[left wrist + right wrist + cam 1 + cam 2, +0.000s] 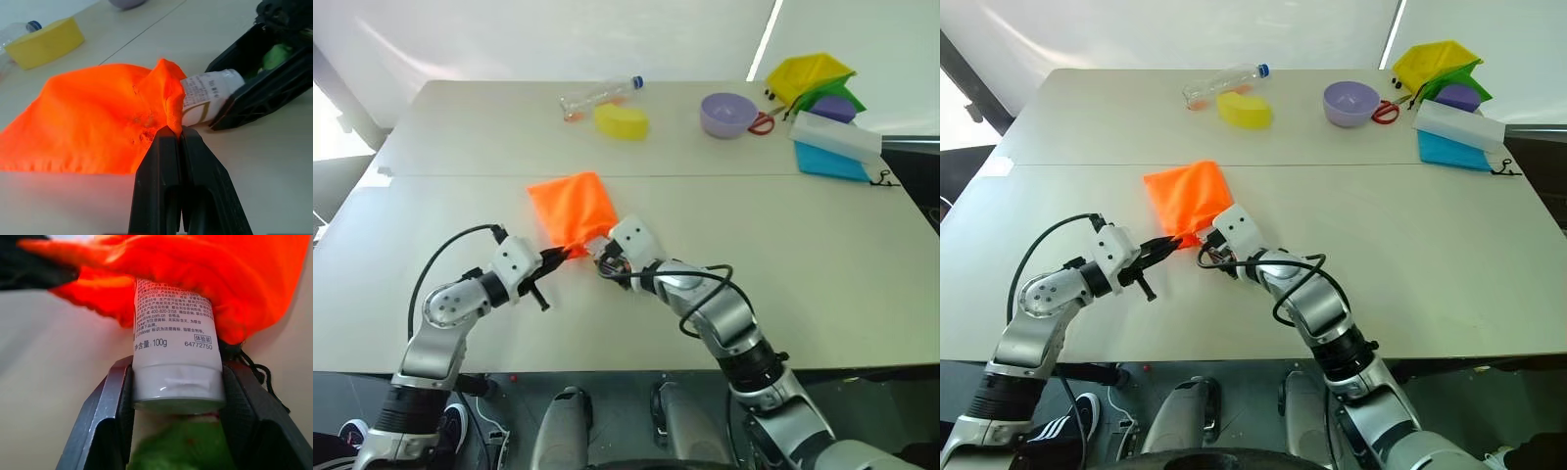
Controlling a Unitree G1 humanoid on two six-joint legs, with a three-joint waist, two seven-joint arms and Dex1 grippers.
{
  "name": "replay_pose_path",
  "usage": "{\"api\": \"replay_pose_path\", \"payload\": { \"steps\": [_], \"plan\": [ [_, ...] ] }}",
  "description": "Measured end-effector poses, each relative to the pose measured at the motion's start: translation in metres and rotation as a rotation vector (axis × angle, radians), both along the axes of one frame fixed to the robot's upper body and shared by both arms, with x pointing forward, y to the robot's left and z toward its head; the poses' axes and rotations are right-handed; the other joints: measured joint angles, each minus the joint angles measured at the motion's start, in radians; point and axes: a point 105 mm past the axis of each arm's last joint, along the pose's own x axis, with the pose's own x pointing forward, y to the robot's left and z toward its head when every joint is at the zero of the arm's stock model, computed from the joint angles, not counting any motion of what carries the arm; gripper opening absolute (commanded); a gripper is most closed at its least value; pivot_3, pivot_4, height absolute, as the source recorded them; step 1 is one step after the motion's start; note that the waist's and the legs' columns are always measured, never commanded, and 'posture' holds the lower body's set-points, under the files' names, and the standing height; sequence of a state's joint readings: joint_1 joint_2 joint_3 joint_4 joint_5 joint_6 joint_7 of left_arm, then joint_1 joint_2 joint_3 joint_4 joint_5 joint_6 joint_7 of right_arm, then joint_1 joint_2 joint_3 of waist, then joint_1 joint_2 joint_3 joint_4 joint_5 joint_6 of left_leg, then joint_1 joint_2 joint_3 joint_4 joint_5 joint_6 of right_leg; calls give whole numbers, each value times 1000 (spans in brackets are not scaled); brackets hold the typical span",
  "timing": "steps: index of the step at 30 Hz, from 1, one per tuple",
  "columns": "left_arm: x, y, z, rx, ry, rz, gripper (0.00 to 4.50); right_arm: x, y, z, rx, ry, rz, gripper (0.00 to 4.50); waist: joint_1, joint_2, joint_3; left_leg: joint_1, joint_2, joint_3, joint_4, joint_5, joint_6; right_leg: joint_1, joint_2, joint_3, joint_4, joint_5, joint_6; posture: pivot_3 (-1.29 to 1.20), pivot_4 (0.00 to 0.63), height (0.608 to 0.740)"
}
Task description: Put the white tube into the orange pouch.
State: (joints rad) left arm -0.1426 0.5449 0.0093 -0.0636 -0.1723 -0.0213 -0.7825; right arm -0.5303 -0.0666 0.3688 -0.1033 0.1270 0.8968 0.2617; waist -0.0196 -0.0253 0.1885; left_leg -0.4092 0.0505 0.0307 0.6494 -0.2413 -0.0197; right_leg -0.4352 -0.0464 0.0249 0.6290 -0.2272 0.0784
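Note:
My right gripper will release the white tube inside the orange pouch (581,231) (173,267), just behind the pouch's lifted opening.
The orange pouch (572,206) lies flat in the middle of the table. My left gripper (564,254) is shut on the pouch's near edge and holds the fabric (168,110) lifted at the mouth. My right gripper (605,257) comes in from the right, shut on the white tube (172,328) near its cap end. The tube's other end sits inside the pouch's mouth (182,100), and orange fabric drapes over its printed side. Something green and fuzzy (181,445) shows between the right fingers (105,416) behind the tube. The two grippers are close together at the pouch's near corner.
At the back of the table lie a clear bottle with a blue cap (597,95), a yellow sponge (621,120), a purple bowl (727,114) and red scissors (762,123). A yellow bag (808,73) and a blue pouch with a long white object on it are at the back right.

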Motion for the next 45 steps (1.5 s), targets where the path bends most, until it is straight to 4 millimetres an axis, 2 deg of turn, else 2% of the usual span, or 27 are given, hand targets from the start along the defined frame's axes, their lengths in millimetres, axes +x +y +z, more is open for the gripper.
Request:
{"api": "replay_pose_path", "payload": {
  "steps": [10,16,25,38,40,43,44,45],
  "plan": [
    [-3,0,-5,-4,4,-6,0,17,18,5,77,24,-54,1814,-3,0,0,0,0,0,-1,0,0,-1,0,0,0,0,0,0,150,740],
    [-3,0,-4,-6,-1,-6,0,16,28,0,83,55,-7,1814,-5,0,0,0,0,0,-1,0,0,-1,0,0,0,0,0,0,150,740],
    [-3,0,-4,-6,-2,-2,0,17,41,5,86,49,42,1814,-27,0,0,0,0,0,-1,0,0,-1,0,0,1,0,0,0,150,740],
    [-3,-1,-6,-8,11,2,0,25,44,2,94,53,0,1814,-26,0,0,0,1,0,-2,0,0,-2,0,0,1,0,0,0,150,740],
    [-3,0,-7,-8,17,4,0,22,49,3,97,51,33,2844,-28,0,0,0,1,0,-2,0,0,-2,0,0,1,0,0,0,150,740],
    [-5,0,-6,-6,15,5,0,26,43,3,105,48,19,4177,-26,0,0,0,1,0,-2,0,0,-2,0,0,1,0,0,0,150,740],
    [-6,0,-6,-6,14,3,0,27,39,4,98,39,18,4444,-24,0,0,-1,1,0,-2,0,0,-2,0,0,1,0,0,0,150,740],
    [-7,0,-6,-6,15,2,0,27,36,5,94,35,25,4444,-23,0,0,-1,0,0,-2,0,0,-2,0,0,1,0,0,0,150,740]
  ]
}}
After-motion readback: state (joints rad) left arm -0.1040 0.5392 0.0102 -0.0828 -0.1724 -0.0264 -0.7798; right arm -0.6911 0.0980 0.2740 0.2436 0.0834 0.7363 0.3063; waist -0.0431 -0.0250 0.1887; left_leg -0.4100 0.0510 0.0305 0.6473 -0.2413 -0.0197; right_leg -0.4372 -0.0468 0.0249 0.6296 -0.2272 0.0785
